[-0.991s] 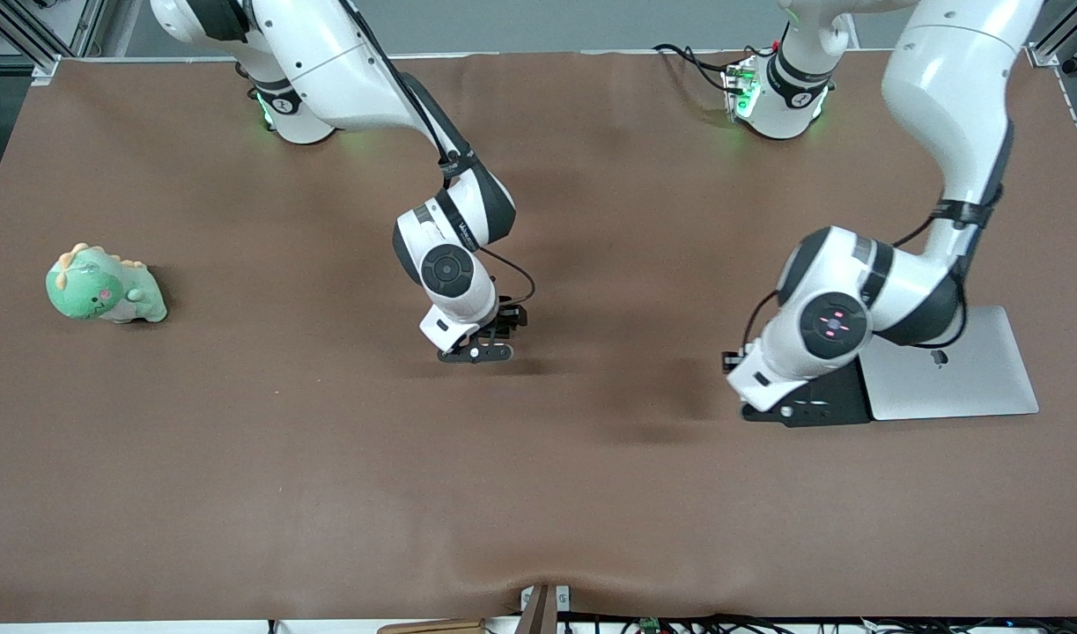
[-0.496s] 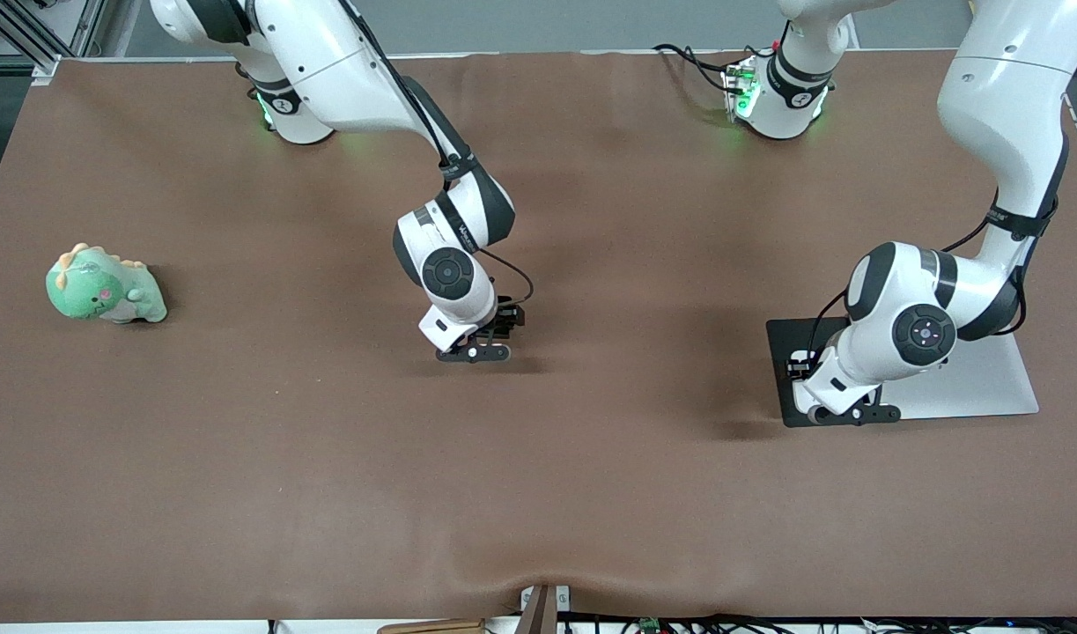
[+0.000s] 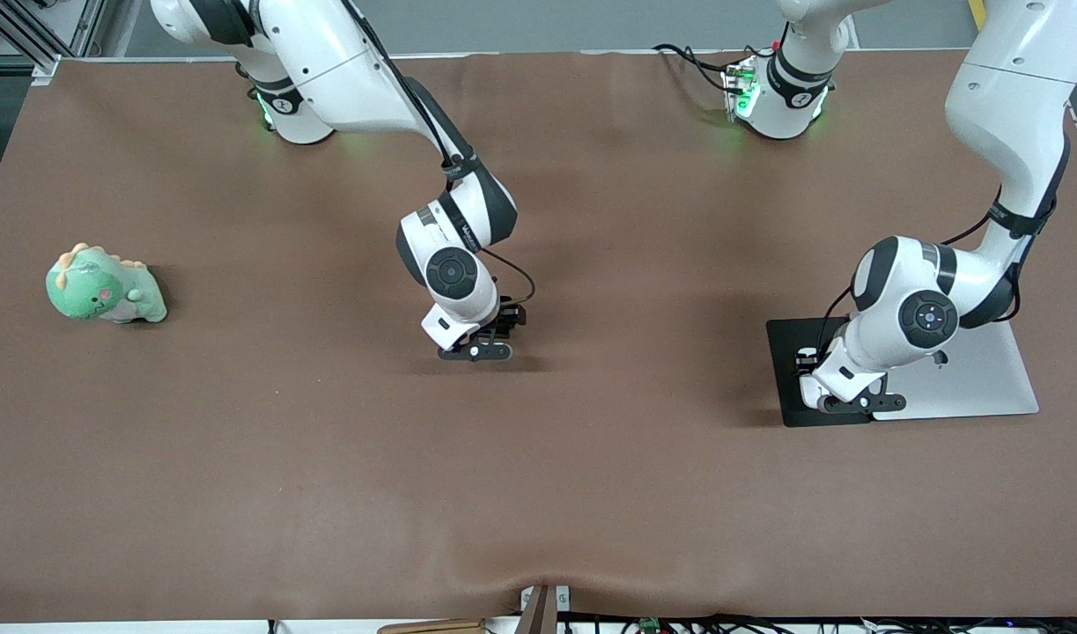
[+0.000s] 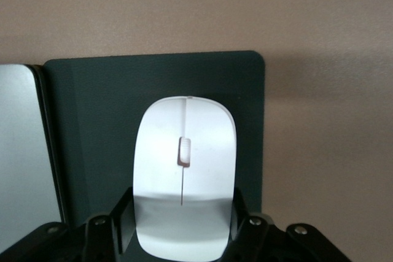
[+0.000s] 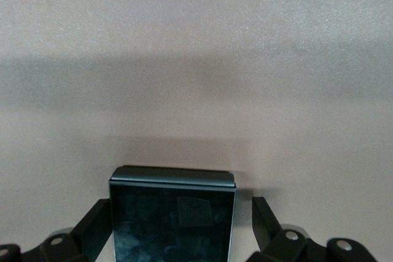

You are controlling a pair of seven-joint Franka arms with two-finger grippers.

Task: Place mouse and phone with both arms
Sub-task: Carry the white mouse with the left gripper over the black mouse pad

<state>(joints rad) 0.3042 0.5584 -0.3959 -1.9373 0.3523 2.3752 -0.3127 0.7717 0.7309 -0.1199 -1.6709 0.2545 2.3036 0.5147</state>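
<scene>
I should use my left gripper to set the white mouse, now held over the black pad, down on the black pad [image 3: 820, 377] [image 4: 162, 177] beside the silver laptop.
The white mouse [image 4: 184, 151] sits between the fingers of my left gripper [image 4: 183, 205], which is shut on its rear sides. It is over the black pad [image 4: 92, 121]; I cannot tell if it rests on it. In the front view my left gripper [image 3: 855, 403] is low over the pad's [image 3: 786, 348] nearer edge, and the mouse partly shows beside it. The black folded phone [image 5: 172, 219] lies on the table between the fingers of my right gripper [image 5: 180, 208]. That gripper is open, with a gap at one finger [image 5: 265, 216]. My right gripper [image 3: 475, 352] is low at mid-table.
A closed silver laptop [image 3: 987, 379] lies beside the pad toward the left arm's end; it also shows in the left wrist view [image 4: 21, 151]. A green plush dinosaur [image 3: 102, 286] sits at the right arm's end. The brown table cover [image 3: 538, 493] is bare nearer the camera.
My left arm has swung toward the left arm's end of the table, uncovering the pad, and now has the mouse over it. My right gripper has barely moved.
</scene>
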